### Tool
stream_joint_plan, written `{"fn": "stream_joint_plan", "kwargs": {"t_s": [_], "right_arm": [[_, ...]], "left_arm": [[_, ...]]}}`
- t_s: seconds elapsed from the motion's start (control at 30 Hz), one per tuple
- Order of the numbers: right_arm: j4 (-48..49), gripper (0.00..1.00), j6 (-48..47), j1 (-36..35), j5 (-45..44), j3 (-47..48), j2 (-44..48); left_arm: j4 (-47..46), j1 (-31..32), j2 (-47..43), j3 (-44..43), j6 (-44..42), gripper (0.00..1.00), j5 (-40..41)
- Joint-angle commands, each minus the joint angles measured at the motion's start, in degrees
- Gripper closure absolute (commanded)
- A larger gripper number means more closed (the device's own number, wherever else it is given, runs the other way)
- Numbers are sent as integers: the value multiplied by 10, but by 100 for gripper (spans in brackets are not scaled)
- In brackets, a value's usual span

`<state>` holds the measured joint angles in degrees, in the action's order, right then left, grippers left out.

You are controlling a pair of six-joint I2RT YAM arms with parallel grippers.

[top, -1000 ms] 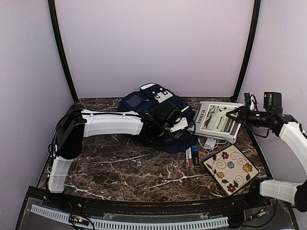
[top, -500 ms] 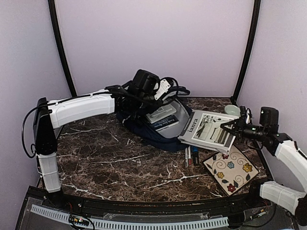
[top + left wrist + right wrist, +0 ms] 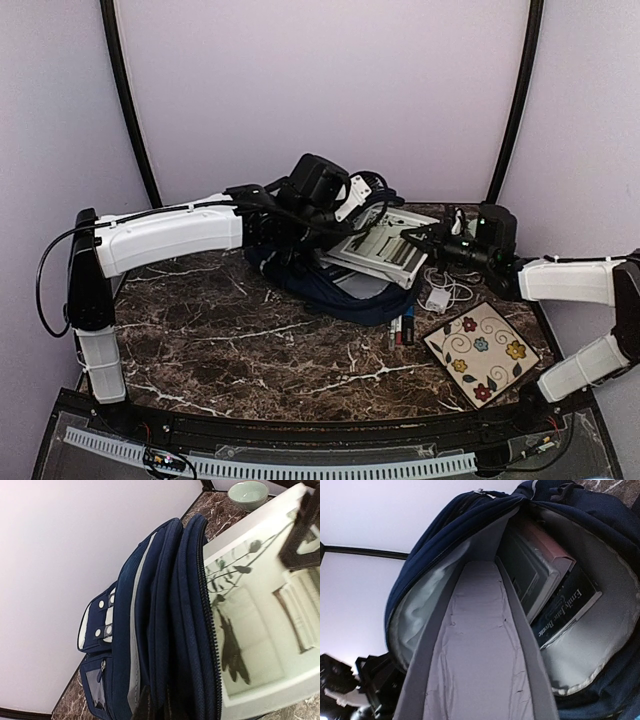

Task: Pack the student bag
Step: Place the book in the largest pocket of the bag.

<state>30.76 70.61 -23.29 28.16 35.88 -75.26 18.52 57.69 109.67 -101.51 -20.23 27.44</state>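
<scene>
The bag's upper rim, now held up at the mouth, will be let go by my left gripper over the grey lining of the bag's opening (image 3: 372,261).
The student bag (image 3: 330,290) lies at the back middle of the table, navy with a grey lining (image 3: 600,645), its main zip open. My left gripper (image 3: 318,222) is shut on the bag's upper rim (image 3: 165,630) and holds the mouth up; its dark fingers (image 3: 145,707) pinch the fabric. A white book (image 3: 385,248) with a black drawing rests tilted, its left end at the bag's mouth. My right gripper (image 3: 420,238) is shut on its right edge. In the right wrist view the book (image 3: 480,650) runs straight into the opening, beside a dark Brontë book (image 3: 567,607) inside.
Markers (image 3: 400,328) lie in front of the bag. A white charger with its cable (image 3: 437,298) sits right of them, and a flowered tile (image 3: 482,352) lies at the front right. A pale green bowl (image 3: 248,494) stands at the back corner.
My left gripper lifted the bag's rim, so the mouth opened. My right arm swung left and down, carrying the white book from the table's right side to the mouth.
</scene>
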Motion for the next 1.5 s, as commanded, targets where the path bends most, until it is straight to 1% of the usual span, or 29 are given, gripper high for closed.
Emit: {"fn": "stream_joint_plan", "kwargs": {"t_s": [0.0, 0.1, 0.23, 0.3, 0.4, 0.5, 0.53, 0.57, 0.63, 0.73, 0.77, 0.8, 0.83, 0.87, 0.9, 0.97, 1.03, 1.07, 1.1, 1.23, 1.3, 1.37, 1.43, 1.47], "right_arm": [[110, 100, 17, -19, -106, 66, -47], [118, 100, 9, -34, -179, 74, -69], [220, 100, 52, -55, -265, 74, -130], [251, 100, 59, -74, -302, 98, -174], [253, 99, 52, -110, -329, 165, -247], [246, 89, 60, -143, -335, 229, -319], [241, 87, 66, -146, -329, 236, -330], [234, 81, 71, -148, -322, 245, -344], [212, 70, 77, -148, -315, 232, -346], [187, 57, 65, -140, -306, 180, -313], [176, 49, 52, -135, -289, 166, -298], [153, 39, 25, -129, -264, 160, -283], [115, 26, -6, -124, -217, 161, -270], [74, 7, -39, -120, -183, 165, -255], [25, 1, -71, -118, -161, 165, -240], [-53, 0, -120, -117, -150, 148, -195], [-125, 0, -161, -117, -161, 128, -138], [-164, 0, -186, -117, -170, 123, -110], [-224, 0, -216, -118, -181, 121, -83], [-388, 0, -295, -112, -243, 122, 7], [-455, 0, -334, -105, -291, 123, 32], [-503, 0, -372, -96, -339, 129, 37], [-536, 0, -403, -82, -340, 147, 22], [-544, 0, -416, -77, -335, 159, 10]], "left_arm": [[-39, 26, -68, -45, 5, 100, 4], [-40, 28, -76, -44, 21, 100, -24], [-44, 38, -69, -48, 32, 100, -49], [-41, 41, -62, -57, 40, 100, -61], [-42, 42, -60, -69, 52, 100, -78], [-41, 43, -63, -72, 56, 100, -82], [-39, 42, -66, -70, 55, 100, -78], [-37, 42, -69, -66, 54, 100, -73], [-38, 41, -79, -50, 54, 100, -61], [-39, 37, -96, -24, 69, 100, -58], [-39, 33, -102, -15, 77, 100, -59], [-41, 29, -106, -8, 85, 100, -60], [-44, 24, -111, 0, 91, 100, -60], [-45, 19, -115, 7, 96, 100, -60], [-46, 14, -118, 13, 101, 100, -63], [-46, 7, -123, 26, 110, 100, -66], [-48, 2, -128, 40, 114, 100, -67], [-49, 0, -128, 45, 116, 100, -66], [-48, -1, -129, 50, 118, 100, -67], [-50, -2, -133, 71, 122, 100, -82], [-54, -2, -138, 83, 122, 100, -94], [-55, -2, -140, 95, 117, 100, -110], [-48, -2, -139, 100, 110, 100, -132], [-41, -2, -138, 101, 99, 100, -160]]}}
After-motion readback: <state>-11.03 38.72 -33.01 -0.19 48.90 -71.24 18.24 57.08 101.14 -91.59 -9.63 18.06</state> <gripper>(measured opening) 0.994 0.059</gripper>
